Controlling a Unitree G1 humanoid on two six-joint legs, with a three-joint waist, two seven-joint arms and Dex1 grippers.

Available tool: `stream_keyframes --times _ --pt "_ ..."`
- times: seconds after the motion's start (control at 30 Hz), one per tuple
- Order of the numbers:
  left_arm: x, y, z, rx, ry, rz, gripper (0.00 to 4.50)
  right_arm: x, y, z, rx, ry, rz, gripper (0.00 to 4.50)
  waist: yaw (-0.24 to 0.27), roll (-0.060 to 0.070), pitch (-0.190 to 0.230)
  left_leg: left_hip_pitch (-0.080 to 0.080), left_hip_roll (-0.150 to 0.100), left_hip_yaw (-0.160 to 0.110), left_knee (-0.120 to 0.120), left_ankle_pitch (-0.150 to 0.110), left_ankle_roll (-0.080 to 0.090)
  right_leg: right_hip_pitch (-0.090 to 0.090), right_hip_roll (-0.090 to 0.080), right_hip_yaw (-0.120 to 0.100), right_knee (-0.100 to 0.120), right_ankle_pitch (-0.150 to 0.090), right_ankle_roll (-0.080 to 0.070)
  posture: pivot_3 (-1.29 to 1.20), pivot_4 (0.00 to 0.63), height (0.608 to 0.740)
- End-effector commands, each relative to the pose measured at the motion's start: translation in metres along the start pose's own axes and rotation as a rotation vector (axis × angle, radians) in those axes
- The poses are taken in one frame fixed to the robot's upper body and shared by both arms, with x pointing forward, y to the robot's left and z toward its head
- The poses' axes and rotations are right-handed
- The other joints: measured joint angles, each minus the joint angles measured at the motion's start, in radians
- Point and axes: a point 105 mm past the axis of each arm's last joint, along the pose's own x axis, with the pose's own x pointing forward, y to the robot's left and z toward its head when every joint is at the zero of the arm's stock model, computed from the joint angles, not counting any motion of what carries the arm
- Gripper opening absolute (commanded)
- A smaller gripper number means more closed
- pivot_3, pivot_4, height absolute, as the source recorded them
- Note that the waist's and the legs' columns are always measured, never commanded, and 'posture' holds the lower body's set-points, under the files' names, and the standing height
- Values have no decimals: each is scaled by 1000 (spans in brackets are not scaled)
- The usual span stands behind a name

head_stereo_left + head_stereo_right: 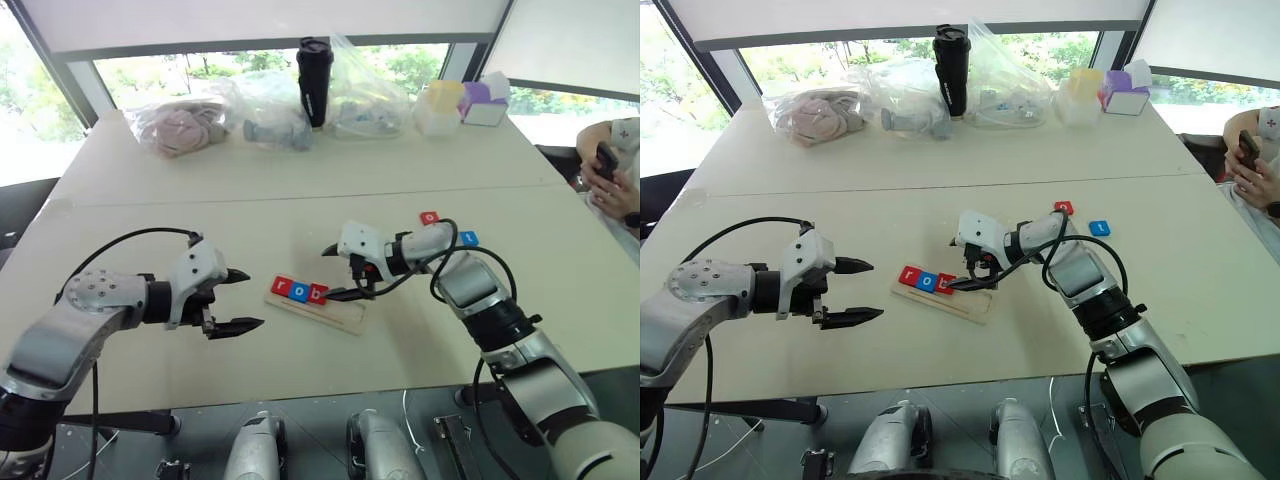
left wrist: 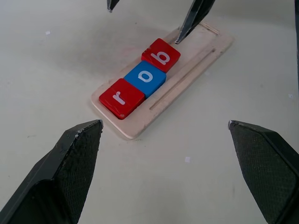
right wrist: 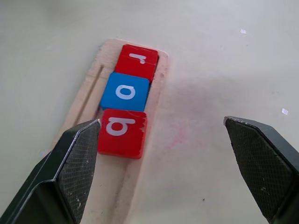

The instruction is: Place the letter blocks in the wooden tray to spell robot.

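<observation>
The right gripper grabs the red "o" block (image 1: pixel 429 217) by its sides next, since robot needs "o" after "b".
The wooden tray (image 1: pixel 340 314) lies at the table's middle, angled. Three letter blocks sit in a row at its left end: red "r" (image 1: pixel 282 286), blue "o" (image 1: pixel 299 291) and red "b" (image 1: pixel 317 294). Two more blocks lie loose on the table to the far right, a red one (image 1: pixel 429 217) and a blue one (image 1: pixel 468 238). My right gripper (image 1: pixel 333 273) hangs open just over the tray beside the "b" (image 3: pixel 122 132), holding nothing. My left gripper (image 1: pixel 251 298) stands open and empty left of the tray, pointing at it.
Along the far edge stand plastic bags (image 1: pixel 180 122), a black tumbler (image 1: pixel 314 82), a yellow container (image 1: pixel 440 106) and a tissue box (image 1: pixel 486 102). A person (image 1: pixel 612 170) holding a phone sits at the right edge. A cable loops over my right arm.
</observation>
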Motion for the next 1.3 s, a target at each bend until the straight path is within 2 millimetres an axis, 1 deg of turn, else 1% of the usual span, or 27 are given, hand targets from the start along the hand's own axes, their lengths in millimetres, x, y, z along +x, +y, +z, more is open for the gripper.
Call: stream_keyframes --times 0.03,0.17,0.33,0.47,0.6,0.73,0.83,0.93,1.0,1.03,1.07,1.13,1.2,1.23,1.3 --pt "0 0 8 38 -23 -1 4500 -11 -24 8 -34 -32 -153 4366 0 0 0 0 0 0 0 0 0 0 0 0 0 0 0 0 150 740" --pt "0 1 8 38 -26 -1 4500 -12 -34 0 -32 -13 -217 4366 0 0 0 0 0 0 0 0 0 0 0 0 0 0 0 0 150 740" --pt "0 1 9 39 -28 -2 4500 -6 -27 -12 -61 34 -194 4366 -1 0 0 0 0 0 0 0 0 0 0 0 0 0 0 0 150 740" --pt "1 1 9 39 -29 -1 4500 0 -16 -10 -62 14 -148 4366 -1 0 0 0 0 0 0 0 0 0 0 0 0 0 0 0 150 740" --pt "1 1 9 38 -31 0 4500 6 -6 -12 -71 23 -114 4366 -1 0 0 0 0 0 0 0 0 0 0 0 0 0 0 0 150 740" --pt "1 1 10 37 -34 1 4500 7 -5 -10 -67 14 -110 4366 -1 0 0 0 0 0 0 0 0 0 0 0 0 0 0 0 150 740" --pt "2 2 11 38 -35 3 4500 2 -11 -7 -65 7 -139 4366 -1 0 0 0 0 0 0 0 0 0 0 0 0 0 0 0 150 740" --pt "2 1 12 34 -46 1 4500 -12 -29 -5 -84 14 -232 4366 0 0 0 0 0 0 0 0 0 0 0 0 0 0 0 0 150 740" --pt "2 -1 15 32 -60 -10 4500 -33 -45 -1 -68 1 -317 4366 2 0 0 0 0 0 0 0 0 0 0 0 0 0 0 0 150 740" --pt "3 -4 17 32 -66 -26 4500 -48 -52 1 -32 -22 -372 4366 2 0 0 0 0 0 0 0 0 0 0 0 0 0 0 0 150 740" --pt "3 -6 18 32 -69 -37 4500 -58 -57 3 -7 -40 -407 4366 5 0 0 0 0 0 0 0 0 0 0 0 0 0 0 0 150 740" --pt "3 -8 20 45 -70 -55 4500 -82 -63 5 98 -102 -487 4366 5 0 0 0 0 0 0 0 0 1 -1 0 0 0 0 0 150 740" --pt "3 -8 25 56 -81 -67 4500 -109 -66 1 229 -164 -572 4366 3 0 0 0 0 0 0 0 0 1 -1 0 -1 0 0 0 150 740" --pt "3 -7 29 59 -92 -70 4500 -121 -69 -6 295 -177 -629 4366 4 0 0 0 0 0 -1 0 0 1 0 0 -1 0 0 0 150 740" --pt "3 -6 33 60 -107 -74 4500 -136 -71 -16 376 -177 -706 4366 3 0 0 0 0 -1 -1 0 0 1 0 0 -1 0 0 0 150 740"
